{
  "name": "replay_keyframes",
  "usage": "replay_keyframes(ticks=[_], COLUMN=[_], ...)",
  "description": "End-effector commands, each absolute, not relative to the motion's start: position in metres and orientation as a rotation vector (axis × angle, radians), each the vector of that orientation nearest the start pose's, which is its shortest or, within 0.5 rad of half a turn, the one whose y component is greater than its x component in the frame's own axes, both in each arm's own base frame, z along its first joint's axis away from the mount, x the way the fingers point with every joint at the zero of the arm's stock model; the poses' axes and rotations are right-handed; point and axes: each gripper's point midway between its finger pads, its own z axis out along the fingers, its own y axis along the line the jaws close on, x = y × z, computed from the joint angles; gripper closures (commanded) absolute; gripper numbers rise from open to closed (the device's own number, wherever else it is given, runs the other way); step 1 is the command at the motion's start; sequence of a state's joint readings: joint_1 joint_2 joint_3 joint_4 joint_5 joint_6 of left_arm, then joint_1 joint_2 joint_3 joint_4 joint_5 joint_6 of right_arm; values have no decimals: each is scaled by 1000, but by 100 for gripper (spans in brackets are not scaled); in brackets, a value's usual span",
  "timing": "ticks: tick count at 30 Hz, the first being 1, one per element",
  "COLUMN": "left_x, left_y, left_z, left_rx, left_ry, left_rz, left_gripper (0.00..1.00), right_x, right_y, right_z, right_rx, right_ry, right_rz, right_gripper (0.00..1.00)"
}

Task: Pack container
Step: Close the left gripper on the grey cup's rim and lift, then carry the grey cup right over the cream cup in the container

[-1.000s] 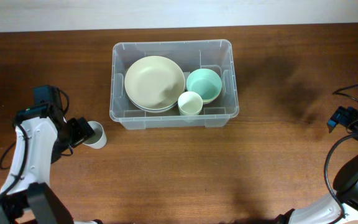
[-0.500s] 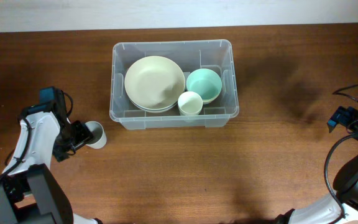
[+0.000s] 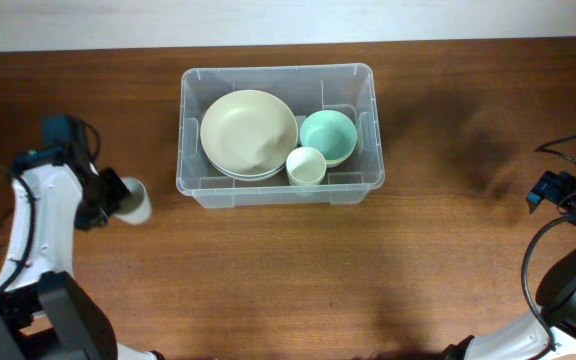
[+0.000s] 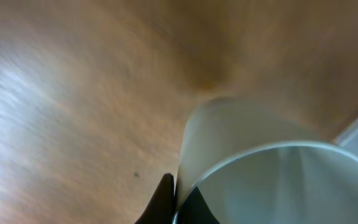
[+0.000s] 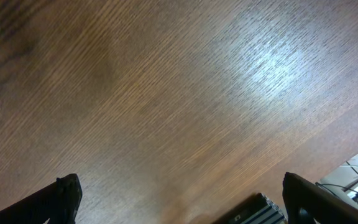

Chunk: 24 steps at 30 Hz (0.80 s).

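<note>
Next, my left gripper lets go of the grey-white cup inside the small white cup (image 3: pixel 307 164), the one that is beside the mint bowl.
The container (image 3: pixel 368 128), a clear plastic tub, stands at the back middle of the table. It holds a large cream bowl (image 3: pixel 248 130), a mint bowl (image 3: pixel 328 137) and a small white cup (image 3: pixel 306 165). Left of it, my left gripper (image 3: pixel 110 195) is shut on the rim of another white cup (image 3: pixel 133 200), which is held up off the table. In the left wrist view this cup (image 4: pixel 241 149) fills the lower right, its wall pinched between my dark fingers (image 4: pixel 162 200). My right gripper (image 3: pixel 551 190) stands open at the far right over bare wood (image 5: pixel 166 93).
Dark wooden table (image 3: pixel 288 280) all around. A white wall strip (image 3: pixel 288 20) runs along the back edge. Black cables (image 3: pixel 568 145) trail by the right arm.
My left gripper has shut on the white cup's rim. It has lifted the cup off the table, a little left and back, and the cup has tipped. The right arm has not moved.
</note>
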State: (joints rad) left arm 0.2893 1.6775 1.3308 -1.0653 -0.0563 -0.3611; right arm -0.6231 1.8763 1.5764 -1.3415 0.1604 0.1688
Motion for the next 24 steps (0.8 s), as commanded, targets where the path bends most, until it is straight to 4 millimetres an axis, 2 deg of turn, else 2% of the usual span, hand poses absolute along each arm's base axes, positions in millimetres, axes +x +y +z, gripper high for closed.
replay_keyframes(ticks=[1,3,6,8,9,12,15,17,20,24], left_x=[345,359,386,403,412,424,428,427,420,404], left_y=[120,123,115,97,81,46,-1,-40,-88,-136], left_z=[144,168,210,239,257,283,295,296,295,291], left_rx=[-986,-984,-908,-831,-766,-639,-485,-328,-91,62], left_ry=[2699,2630,2530,2476,2448,2420,2433,2460,2489,2523], left_rz=[56,41,-62,-179,-255,-353,-419,-448,-446,-482], left_gripper=[99,99,99,99,99,99,99,99,99,99], right_x=[256,256,256,256,256,256,256,256,256,256], right_y=[-222,-222,-222,-222,-222,-222,-222,-222,-222,-222], right_z=[116,116,116,116,116,116,116,116,116,116], right_rx=[1244,1244,1244,1244,1244,1244,1244,1244,1244,1244], right_ry=[2957,2957,2957,2957,2957,2957,2957,2957,2957,2957], right_rz=[-251,-251,-251,-251,-251,-251,-251,-251,-251,-251], right_gripper=[1,1,1,1,1,1,1,1,1,1])
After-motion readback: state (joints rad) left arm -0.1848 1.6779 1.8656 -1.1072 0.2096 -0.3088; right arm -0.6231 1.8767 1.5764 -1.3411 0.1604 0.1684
